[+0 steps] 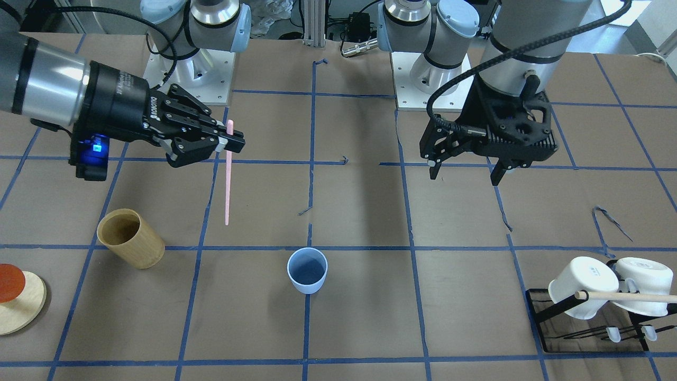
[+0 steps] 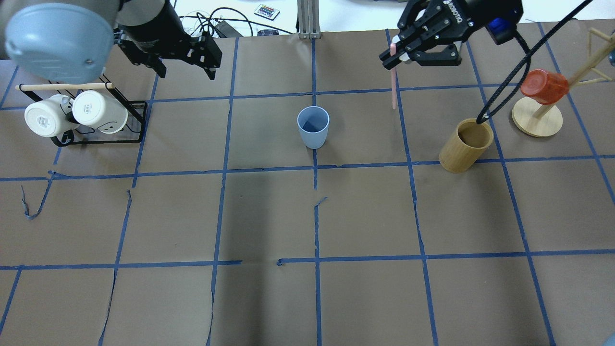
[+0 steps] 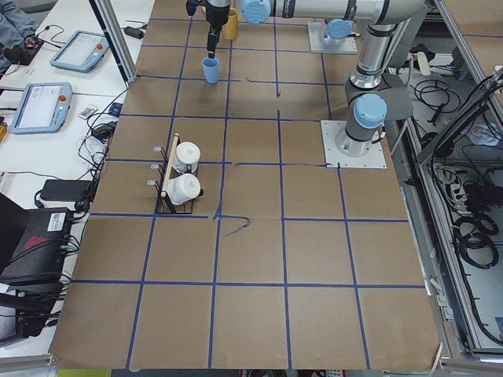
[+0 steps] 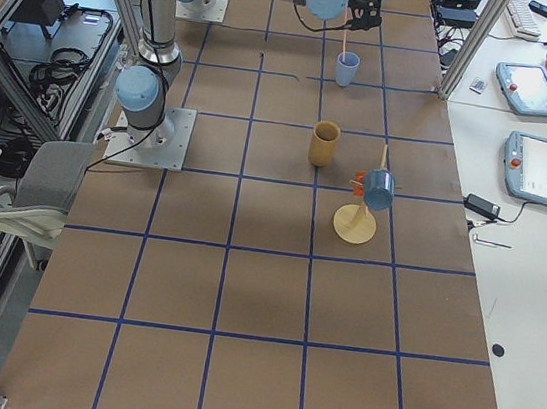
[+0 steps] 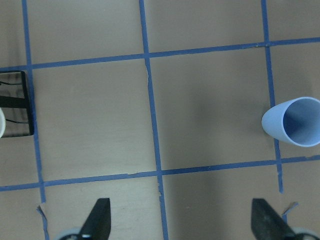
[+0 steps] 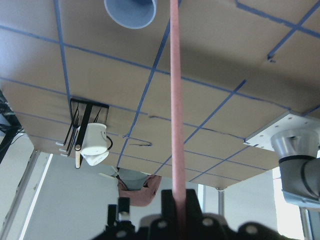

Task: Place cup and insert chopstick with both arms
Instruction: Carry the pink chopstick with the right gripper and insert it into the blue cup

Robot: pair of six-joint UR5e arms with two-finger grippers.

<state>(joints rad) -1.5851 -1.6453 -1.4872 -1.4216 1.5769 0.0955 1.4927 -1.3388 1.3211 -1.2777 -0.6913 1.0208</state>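
I need to let go of the pale pink chopstick with my right gripper inside the light blue cup [image 1: 305,280] [image 6: 138,4], so it leans on the cup's rim.
The light blue cup [image 1: 307,271] stands upright on the table near the centre line; it also shows in the overhead view [image 2: 313,126] and both wrist views [image 5: 292,121] [image 6: 131,11]. My right gripper [image 1: 231,143] [image 2: 395,53] is shut on the top of the pale pink chopstick [image 1: 228,180] [image 2: 393,89] [image 6: 176,100]. The stick hangs upright in the air, off to the cup's side and not over it. My left gripper [image 1: 465,174] [image 2: 186,72] [image 5: 182,222] is open and empty above the table, away from the cup.
A tan wooden holder [image 1: 132,238] [image 2: 466,144] stands near the hanging stick. A black rack [image 1: 539,299] holds two white mugs [image 2: 72,113] and a wooden rod. A wooden stand with a red cup [image 2: 538,96] is on the table's left side.
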